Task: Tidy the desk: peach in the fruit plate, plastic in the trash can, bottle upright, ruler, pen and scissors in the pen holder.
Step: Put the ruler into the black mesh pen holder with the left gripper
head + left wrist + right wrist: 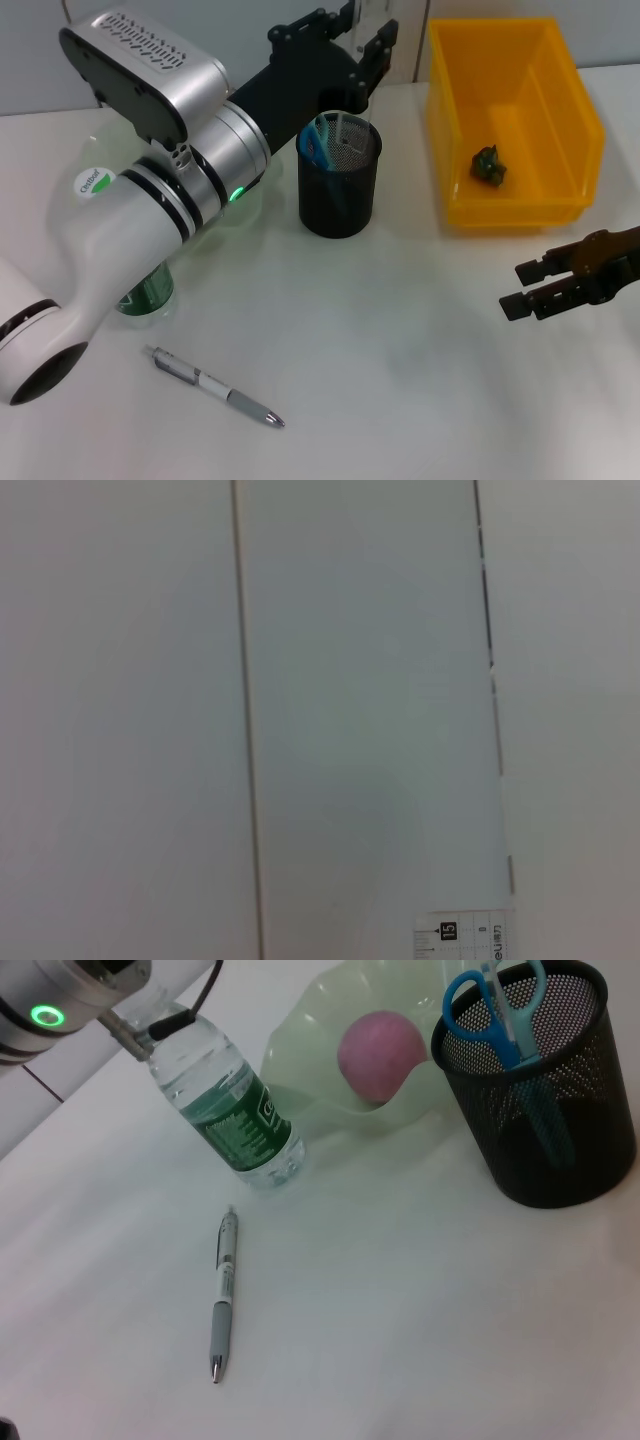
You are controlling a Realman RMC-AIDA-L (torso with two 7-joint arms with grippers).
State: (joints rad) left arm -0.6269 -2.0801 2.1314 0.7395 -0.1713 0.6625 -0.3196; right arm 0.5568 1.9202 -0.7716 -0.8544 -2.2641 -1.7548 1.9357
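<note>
Next, my left gripper lets go of the clear ruler inside the black mesh pen holder (351,146), next to the blue-handled scissors.
My left gripper (348,42) hovers over the black mesh pen holder (340,185), shut on a clear ruler (372,18) whose "15" end shows in the left wrist view (465,937). Blue-handled scissors (495,1015) stand in the holder (545,1110). A grey pen (215,385) lies on the desk near the front, also seen in the right wrist view (222,1295). The bottle (230,1110) stands upright, half hidden under my left arm (145,295). A pink peach (380,1052) sits in the pale green fruit plate (300,1065). My right gripper (525,288) is open and holds nothing at the right edge.
A yellow bin (515,205) serving as the trash can stands at the back right, with a dark crumpled piece of plastic (488,165) inside. My left arm spans the left half of the desk. White desk lies between the pen and the right gripper.
</note>
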